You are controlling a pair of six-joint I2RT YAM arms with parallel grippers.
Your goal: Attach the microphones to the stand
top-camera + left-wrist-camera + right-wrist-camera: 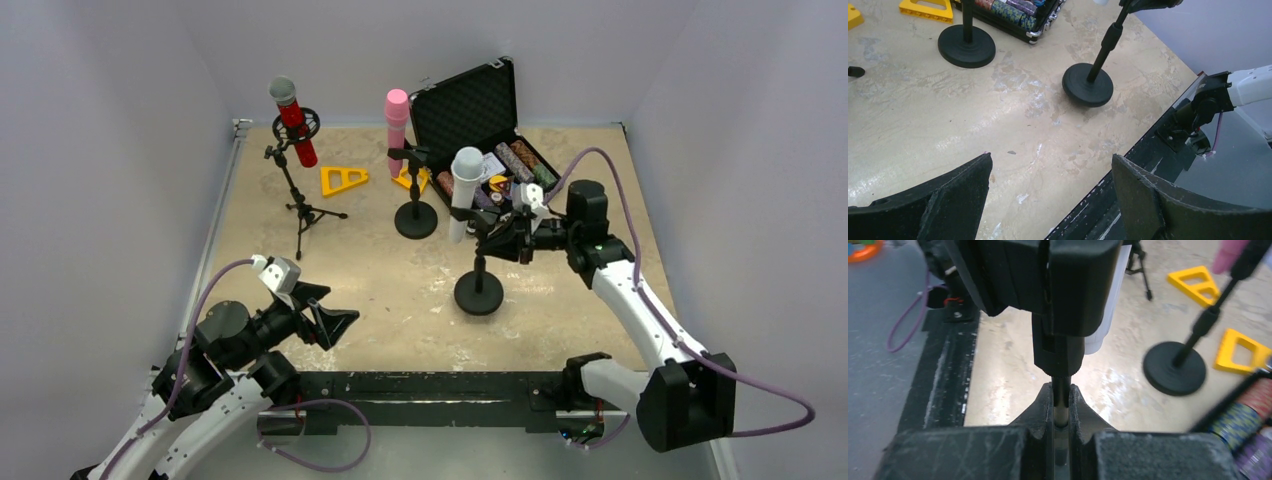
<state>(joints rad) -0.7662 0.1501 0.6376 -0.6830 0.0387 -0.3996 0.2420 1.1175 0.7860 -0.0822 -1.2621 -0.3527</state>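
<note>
My right gripper is to set the white microphone's stand, now at the table's middle, down on the bare table, in front of the black case's outer corner [570,249].
The white microphone [464,190] sits upright in the clip of a round-based stand [479,293] at the table's middle. My right gripper [492,238] is shut on that stand's thin pole [1061,400] just under the clip; the microphone's white body [1098,335] shows behind it. The glittery red microphone [292,120] sits in a tripod stand [300,205] at the back left. The pink microphone [397,115] sits in a second round-based stand [415,218]. My left gripper [335,318] is open and empty [1050,160] high over the near left of the table.
An open black case [470,100] holding poker chips stands at the back right, close behind my right gripper. Two yellow triangle pieces [343,180] [410,178] lie near the stands. A black rail [430,385] runs along the near edge. Grey walls enclose the table.
</note>
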